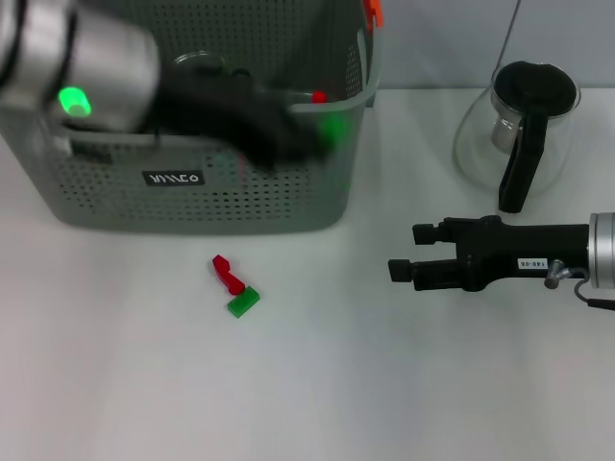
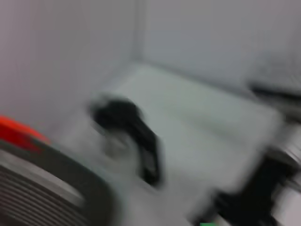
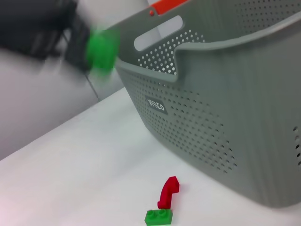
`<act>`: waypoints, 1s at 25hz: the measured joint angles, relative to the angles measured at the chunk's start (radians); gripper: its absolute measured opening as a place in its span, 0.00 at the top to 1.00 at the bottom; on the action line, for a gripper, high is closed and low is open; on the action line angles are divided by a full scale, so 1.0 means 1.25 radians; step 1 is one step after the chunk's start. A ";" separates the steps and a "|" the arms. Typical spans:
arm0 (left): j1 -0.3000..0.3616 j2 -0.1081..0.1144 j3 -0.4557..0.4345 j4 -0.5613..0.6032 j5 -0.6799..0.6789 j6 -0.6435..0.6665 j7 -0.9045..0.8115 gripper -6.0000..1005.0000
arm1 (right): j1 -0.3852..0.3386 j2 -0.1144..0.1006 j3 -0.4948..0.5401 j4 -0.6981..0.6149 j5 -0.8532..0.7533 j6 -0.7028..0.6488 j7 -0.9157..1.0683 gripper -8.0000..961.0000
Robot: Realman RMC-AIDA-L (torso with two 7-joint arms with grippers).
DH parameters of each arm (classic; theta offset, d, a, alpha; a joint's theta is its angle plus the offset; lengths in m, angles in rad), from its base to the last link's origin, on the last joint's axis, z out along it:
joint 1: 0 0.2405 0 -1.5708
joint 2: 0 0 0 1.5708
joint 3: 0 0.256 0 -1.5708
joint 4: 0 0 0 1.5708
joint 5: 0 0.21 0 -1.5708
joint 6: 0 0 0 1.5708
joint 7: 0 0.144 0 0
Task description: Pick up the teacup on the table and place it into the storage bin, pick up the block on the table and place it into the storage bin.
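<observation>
I need to release the green block with my left gripper inside the storage bin (image 1: 274, 122), over the cups that are already in there.
The grey-green storage bin (image 1: 192, 197) stands at the back left, and its perforated wall (image 3: 211, 117) fills the right wrist view. My left gripper (image 1: 288, 130) is a dark blur over the bin's front right rim, with a green block (image 1: 332, 130) (image 3: 101, 49) at its tip. A clear glass rim (image 1: 197, 60), seemingly the teacup, shows inside the bin behind the arm. A red piece (image 1: 227, 273) (image 3: 168, 190) and a green block (image 1: 243, 302) (image 3: 158, 217) lie on the table in front of the bin. My right gripper (image 1: 404, 252) hovers open at the right, empty.
A glass pot with a black lid and handle (image 1: 524, 120) (image 2: 131, 141) stands at the back right. An orange-red clip (image 1: 373, 12) (image 2: 19, 132) sits on the bin's rim. Bare white table (image 1: 317, 384) spreads across the front.
</observation>
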State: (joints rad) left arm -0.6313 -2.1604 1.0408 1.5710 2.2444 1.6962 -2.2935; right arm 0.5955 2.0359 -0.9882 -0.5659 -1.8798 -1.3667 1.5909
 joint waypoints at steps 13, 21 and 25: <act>-0.109 0.107 -0.115 -0.410 0.056 -0.428 0.031 0.79 | -0.001 0.003 -0.003 0.006 0.000 -0.004 0.005 0.08; -0.089 0.106 -0.143 -0.320 0.077 -0.341 0.013 0.74 | -0.001 0.005 -0.001 0.006 0.000 -0.005 0.006 0.08; -0.044 0.079 -0.191 -0.168 0.010 -0.112 0.048 0.58 | -0.001 0.006 0.002 0.006 -0.001 -0.004 0.014 0.08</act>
State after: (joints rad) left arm -0.6860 -2.0620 0.8022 1.3616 2.2564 1.5557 -2.2336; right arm 0.5936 2.0435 -0.9853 -0.5587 -1.8806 -1.3714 1.6087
